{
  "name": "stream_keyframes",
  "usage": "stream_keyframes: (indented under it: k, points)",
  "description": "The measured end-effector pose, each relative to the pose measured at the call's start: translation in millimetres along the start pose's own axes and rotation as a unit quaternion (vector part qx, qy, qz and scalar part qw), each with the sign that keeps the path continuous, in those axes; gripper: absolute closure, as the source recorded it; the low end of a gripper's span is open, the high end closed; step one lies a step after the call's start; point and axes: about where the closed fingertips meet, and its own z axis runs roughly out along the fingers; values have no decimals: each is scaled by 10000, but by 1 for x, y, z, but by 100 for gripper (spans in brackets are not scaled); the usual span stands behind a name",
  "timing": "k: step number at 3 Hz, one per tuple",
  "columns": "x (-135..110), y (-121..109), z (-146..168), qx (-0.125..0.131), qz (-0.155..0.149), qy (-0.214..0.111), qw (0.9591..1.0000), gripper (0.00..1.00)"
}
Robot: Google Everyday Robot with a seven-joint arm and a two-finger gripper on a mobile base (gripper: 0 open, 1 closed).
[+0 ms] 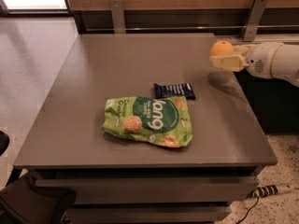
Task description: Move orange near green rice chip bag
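My gripper should release the orange next to the green rice chip bag's arm-side edge (201,115), near the dark blue wrapper.
The orange (220,47) is small and round, held in my gripper (225,59) above the table's right edge, clear of the surface. The gripper's pale fingers (230,62) are shut on the orange's lower side, and the white arm (275,64) reaches in from the right. The green rice chip bag (148,120) lies flat near the table's front centre, crinkled, with white lettering and chip pictures. The orange is well to the right of and behind the bag.
A small dark blue wrapper (174,90) lies just behind the bag. The grey table (117,64) has a wooden wall and two metal brackets (117,14) behind it. A power strip (271,189) lies on the floor at lower right.
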Motion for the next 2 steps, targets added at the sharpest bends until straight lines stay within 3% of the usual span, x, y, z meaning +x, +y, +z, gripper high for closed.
stream_keyframes:
  k: [1,2]
  points:
    - [20,41,-38,-128,91,-152,9998,100]
    - [36,87,-66,-271,254,-107,9993,100]
